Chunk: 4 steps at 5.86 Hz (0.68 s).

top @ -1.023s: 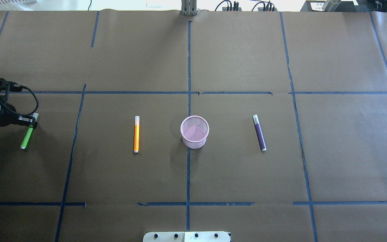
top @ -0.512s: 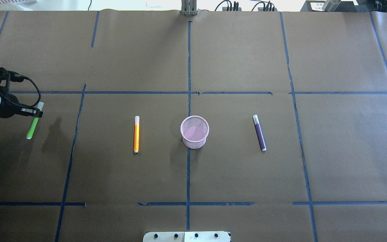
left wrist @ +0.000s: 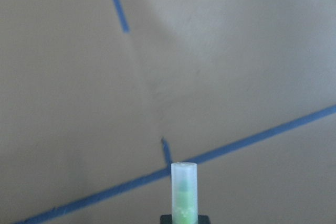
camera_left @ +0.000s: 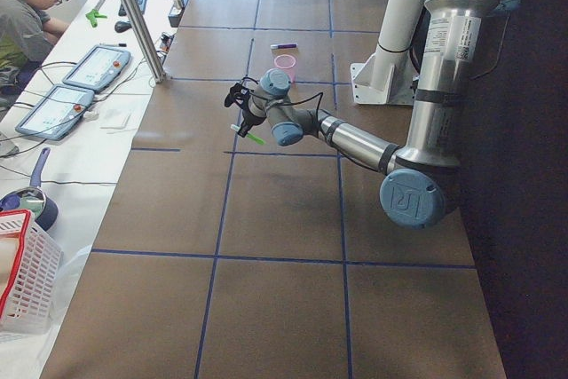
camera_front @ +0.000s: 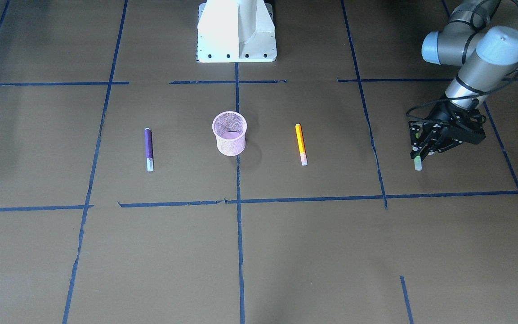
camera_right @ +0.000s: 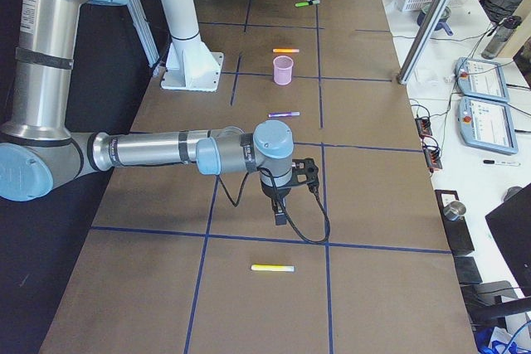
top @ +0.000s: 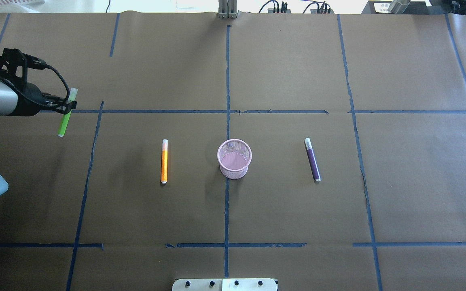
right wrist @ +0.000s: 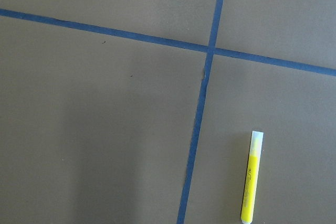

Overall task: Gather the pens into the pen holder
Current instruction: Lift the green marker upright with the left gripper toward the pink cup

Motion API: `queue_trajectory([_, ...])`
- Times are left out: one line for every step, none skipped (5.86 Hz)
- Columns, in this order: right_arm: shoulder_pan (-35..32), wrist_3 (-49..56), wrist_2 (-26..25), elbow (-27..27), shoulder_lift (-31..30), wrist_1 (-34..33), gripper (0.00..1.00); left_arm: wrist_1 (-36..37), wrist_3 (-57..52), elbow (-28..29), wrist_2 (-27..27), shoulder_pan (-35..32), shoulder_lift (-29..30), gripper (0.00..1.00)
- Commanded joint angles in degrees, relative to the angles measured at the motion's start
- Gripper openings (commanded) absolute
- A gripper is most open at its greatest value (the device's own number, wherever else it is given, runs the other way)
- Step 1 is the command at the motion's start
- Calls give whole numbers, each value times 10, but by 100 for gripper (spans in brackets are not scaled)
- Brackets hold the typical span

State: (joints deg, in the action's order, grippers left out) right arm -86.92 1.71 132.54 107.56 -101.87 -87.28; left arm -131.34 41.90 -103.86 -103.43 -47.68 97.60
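Note:
I need to release the bright green pen from my left gripper inside the open top of the pink mesh pen holder [camera_front: 228, 129].
My left gripper [top: 68, 106] is shut on the bright green pen [top: 63, 124] near its capped end and holds it above the table at the far left. The pen's pale cap fills the bottom of the left wrist view [left wrist: 184, 192]. The pink mesh pen holder [top: 233, 173] stands upright at the table's centre, also in the front view [camera_front: 231, 145]. The orange pen [top: 164, 161] lies to its left and the purple pen [top: 312, 159] to its right. My right gripper [camera_right: 280, 220] shows only in the exterior right view; I cannot tell if it is open or shut.
A yellow pen [right wrist: 251, 182] lies on the table below my right wrist, also in the exterior right view [camera_right: 272, 269]. The white robot base [camera_front: 236, 31] stands behind the holder. Blue tape lines cross the brown table cover. An operator [camera_left: 27, 6] sits beyond the far edge.
My left gripper has lifted the green pen off the table and carried it up and toward the far side and slightly right. The other pens and the holder have not moved.

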Motion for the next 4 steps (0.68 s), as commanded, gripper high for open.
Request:
queue_trajectory([0,0,0,2,0,1,100,0,44,-25,148,99,48,0])
queue_trajectory([0,1,3,4,0,1,100,8,107,-20,257,171,95,0])
queue_trajectory([0,1,9,3,0,1,100,59,123,-12,354,233,161,0])
queue_trajectory([0,2,8,3,0,2,100,160,154,-14,398,257,228,0])
